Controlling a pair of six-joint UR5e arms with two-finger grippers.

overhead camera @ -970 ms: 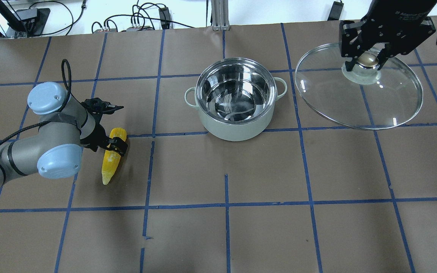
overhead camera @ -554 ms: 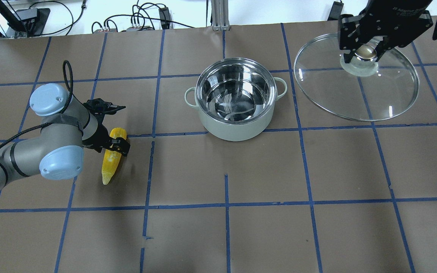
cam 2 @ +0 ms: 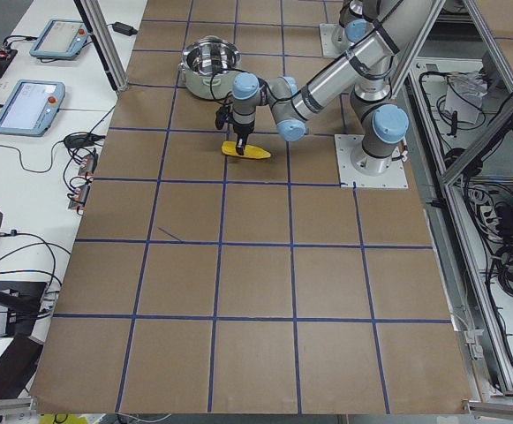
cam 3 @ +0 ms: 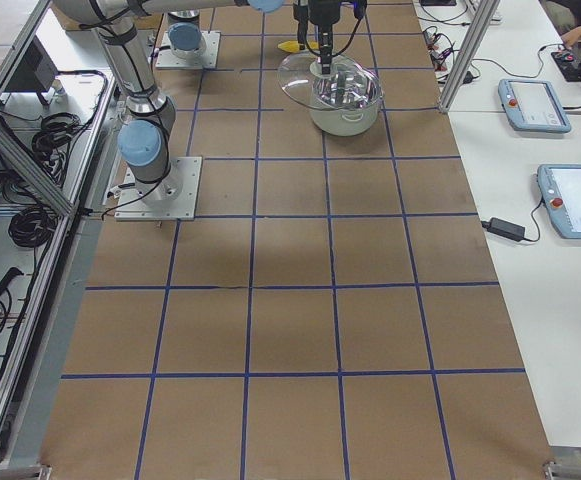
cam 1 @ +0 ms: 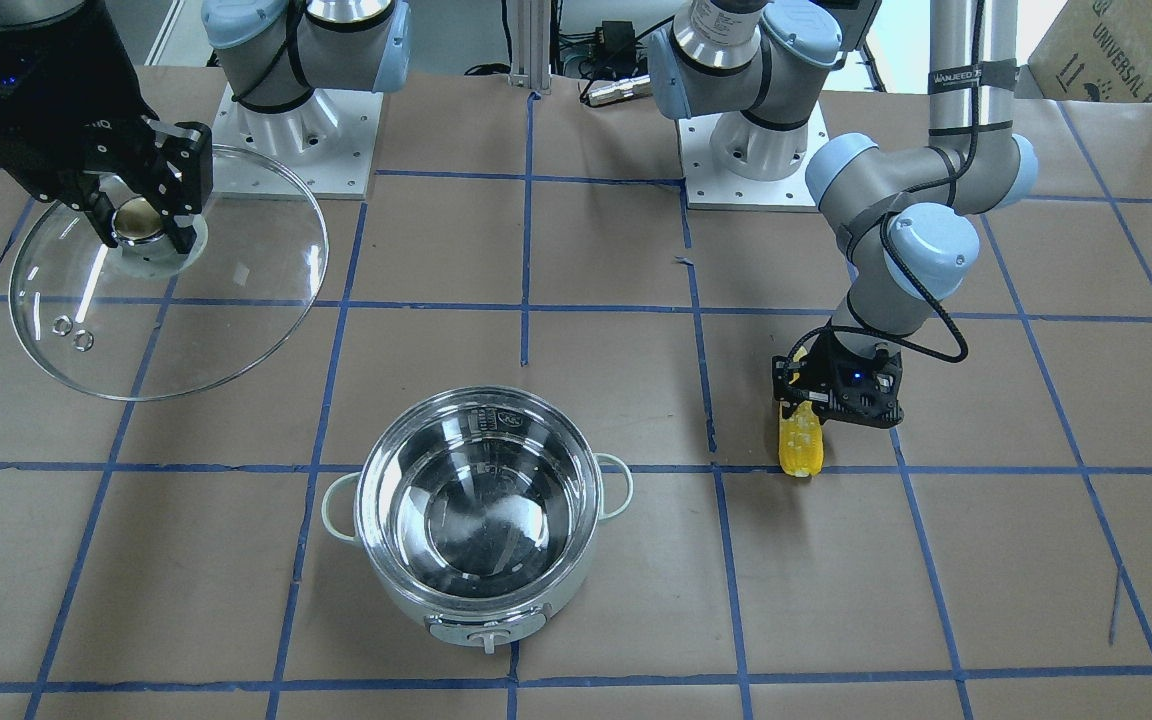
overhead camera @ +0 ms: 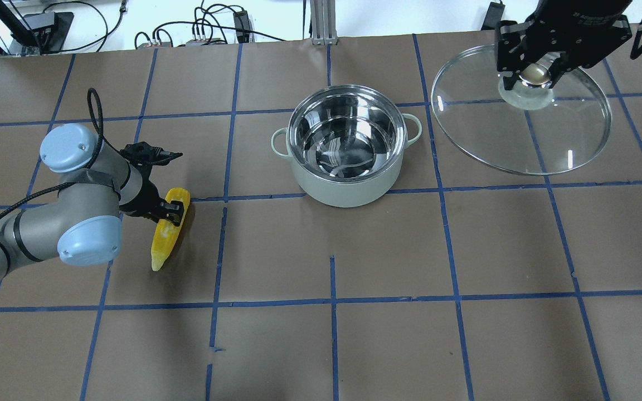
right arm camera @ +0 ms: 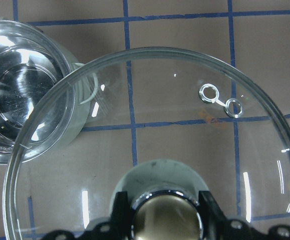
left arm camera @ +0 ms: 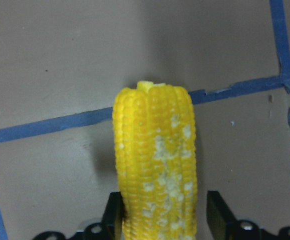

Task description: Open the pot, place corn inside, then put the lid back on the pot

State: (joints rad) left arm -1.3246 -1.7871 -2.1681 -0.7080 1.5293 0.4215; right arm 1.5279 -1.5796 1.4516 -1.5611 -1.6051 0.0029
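Note:
Next, my left gripper needs to close on the yellow corn and lift it, before carrying it above the open pot's bare steel bottom (cam 1: 478, 535).
The pot (overhead camera: 349, 192) stands open in the table's middle, its steel inside bare; it also shows in the front view (cam 1: 481, 605). The yellow corn (overhead camera: 165, 242) lies on the table far to its left. My left gripper (overhead camera: 168, 214) is down over the cob's blunt half. In the left wrist view the fingers (left arm camera: 218, 215) straddle the corn (left arm camera: 154, 160): one touches it, a thin gap shows at the other. My right gripper (overhead camera: 534, 75) is shut on the knob of the glass lid (overhead camera: 521, 136) and holds it tilted in the air, right of the pot.
Brown paper with a blue tape grid covers the table (overhead camera: 332, 334). Cables and boxes lie along the far edge (overhead camera: 215, 28). The two arm bases (cam 1: 296, 140) stand at the robot's side. The pot's control knob (cam 1: 489, 638) faces away from the robot.
The right gripper has carried the lid farther back. The corn's blunt end has swung slightly right under the left gripper; its tip stays put.

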